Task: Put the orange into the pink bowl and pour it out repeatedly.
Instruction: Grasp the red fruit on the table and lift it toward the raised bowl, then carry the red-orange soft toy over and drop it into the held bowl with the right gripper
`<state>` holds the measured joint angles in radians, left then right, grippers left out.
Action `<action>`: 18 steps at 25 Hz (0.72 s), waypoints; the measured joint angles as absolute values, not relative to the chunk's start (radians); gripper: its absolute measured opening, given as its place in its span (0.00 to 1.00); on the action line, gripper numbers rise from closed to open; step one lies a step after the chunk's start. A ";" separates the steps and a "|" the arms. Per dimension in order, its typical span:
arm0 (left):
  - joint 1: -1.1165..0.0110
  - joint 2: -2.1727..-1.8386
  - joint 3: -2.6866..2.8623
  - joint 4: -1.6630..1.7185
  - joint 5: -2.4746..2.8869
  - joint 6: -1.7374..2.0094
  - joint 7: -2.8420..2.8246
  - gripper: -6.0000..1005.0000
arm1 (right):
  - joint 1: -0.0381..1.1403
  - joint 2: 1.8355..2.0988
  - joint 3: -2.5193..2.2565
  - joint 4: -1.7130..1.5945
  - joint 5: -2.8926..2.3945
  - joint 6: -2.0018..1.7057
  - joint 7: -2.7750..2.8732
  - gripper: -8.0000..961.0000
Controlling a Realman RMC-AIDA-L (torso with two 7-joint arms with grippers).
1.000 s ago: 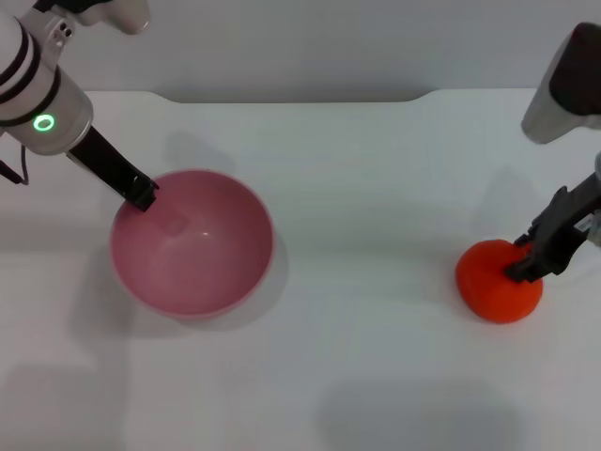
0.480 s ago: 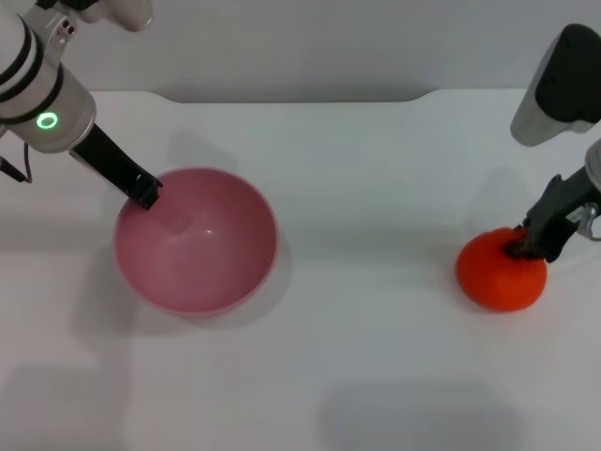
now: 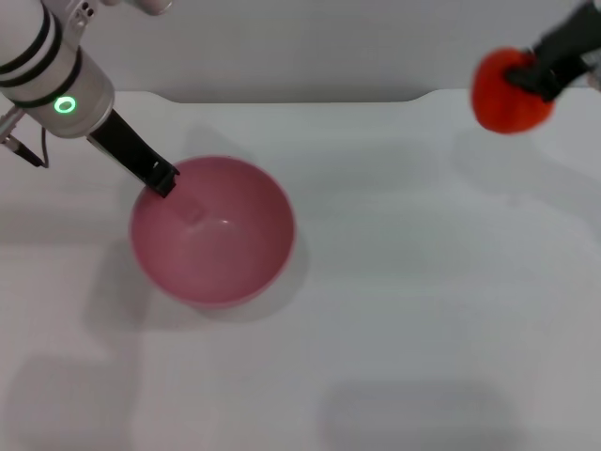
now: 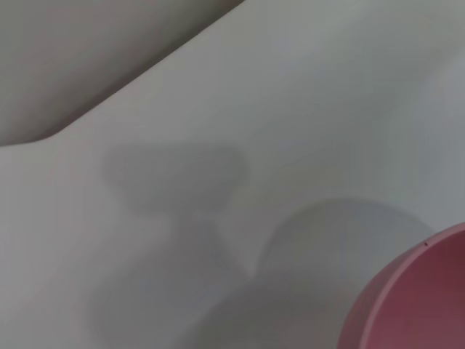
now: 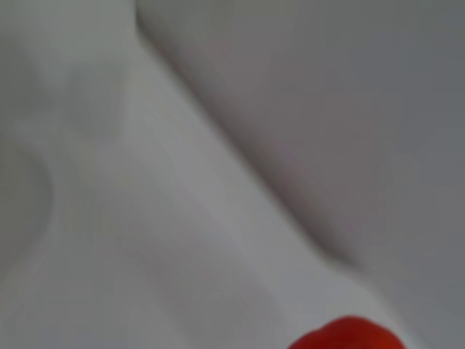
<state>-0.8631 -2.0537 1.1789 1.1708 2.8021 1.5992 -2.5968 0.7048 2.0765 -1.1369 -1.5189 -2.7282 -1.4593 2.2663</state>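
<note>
Next, I let go of the orange with my right gripper inside the pink bowl (image 3: 285,264), toward the bowl's near rim. The orange now hangs well above the white table.
The orange (image 3: 502,94) hangs in the air at the far right, well above the white table, and my right gripper (image 3: 537,77) is shut on its top. A sliver of it shows in the right wrist view (image 5: 349,336). The pink bowl (image 3: 239,258) stands upright and empty at the left of the table. My left gripper (image 3: 163,180) is shut on the bowl's far-left rim. Part of the rim shows in the left wrist view (image 4: 425,305).
The white table (image 3: 404,301) spreads between the bowl and the orange. Its back edge (image 3: 300,97) runs along a grey wall, with a step at the back right.
My right gripper has lifted the orange off the table, up and toward the back right. My left gripper has shifted the bowl slightly right and back.
</note>
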 joint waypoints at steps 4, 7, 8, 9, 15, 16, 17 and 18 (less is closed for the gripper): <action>-0.880 -2.062 1.182 1.170 2.790 1.603 -2.596 0.05 | 0.663 2.075 -1.170 -1.686 -2.557 -1.497 2.276 0.15; -0.896 -2.067 1.197 1.165 2.767 1.601 -2.597 0.05 | 0.649 2.073 -1.190 -1.736 -2.436 -1.506 2.252 0.15; -0.901 -2.067 1.204 1.164 2.757 1.599 -2.597 0.05 | 0.646 2.072 -1.204 -1.743 -2.406 -1.506 2.244 0.15; -0.905 -2.067 1.210 1.163 2.749 1.597 -2.597 0.05 | 0.645 2.071 -1.217 -1.748 -2.384 -1.507 2.238 0.15; -0.922 -2.068 1.233 1.163 2.703 1.585 -2.597 0.05 | 0.646 2.073 -1.346 -1.740 -2.344 -1.499 2.230 0.15; -0.923 -2.068 1.236 1.162 2.698 1.582 -2.597 0.05 | 0.647 2.073 -1.364 -1.734 -2.343 -1.499 2.229 0.15; -0.924 -2.068 1.240 1.162 2.693 1.576 -2.597 0.05 | 0.650 2.073 -1.383 -1.728 -2.342 -1.498 2.229 0.15; -0.924 -2.068 1.242 1.162 2.689 1.571 -2.597 0.05 | 0.652 2.074 -1.403 -1.721 -2.341 -1.496 2.229 0.15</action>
